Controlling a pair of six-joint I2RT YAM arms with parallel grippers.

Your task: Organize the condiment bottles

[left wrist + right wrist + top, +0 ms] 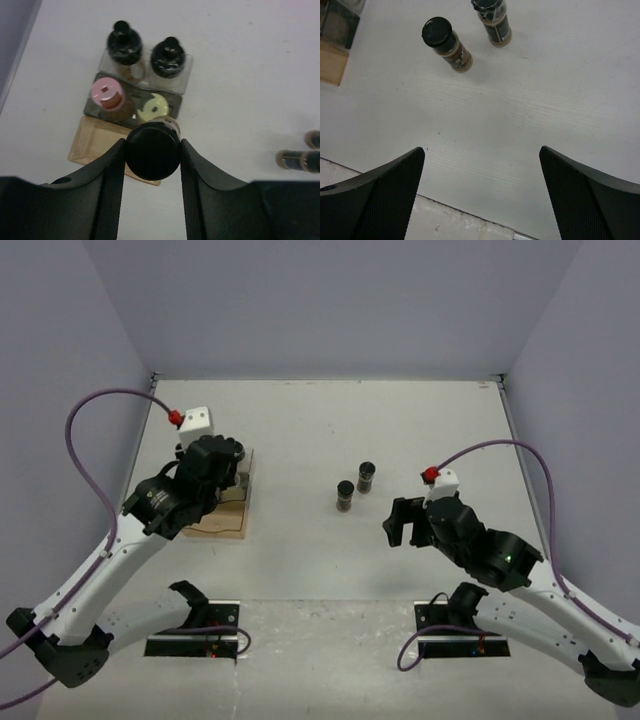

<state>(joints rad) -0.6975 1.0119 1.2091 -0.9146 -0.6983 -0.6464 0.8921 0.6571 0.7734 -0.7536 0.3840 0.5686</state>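
Note:
I should let go of the black-capped condiment bottle, now still held up in the air, with my left gripper in the rack's front compartment, in front of the pink-lidded jar [202,516] [98,144].
My left gripper [152,155] is shut on a black-capped condiment bottle [152,150], which it holds upright in the air, high above the wooden rack [92,142]. It does not rest on the rack but is held well above it. Behind it the rack holds a cream-yellow jar [153,107], a pink-lidded jar [107,93] and two black-capped jars [123,42] [168,57]. Two more black-capped bottles [345,496] [366,476] stand upright mid-table. My right gripper [405,522] hangs wide open a little to their right with nothing between its fingers. In the right wrist view both bottles [445,42] [492,20] lie ahead of that gripper [481,150].
The rack [225,515] sits at the table's left, largely covered by my left arm in the top view. One corner of the rack [332,62] shows in the right wrist view. The table's near edge [470,217] runs just under my right fingers. Grey walls close the table in.

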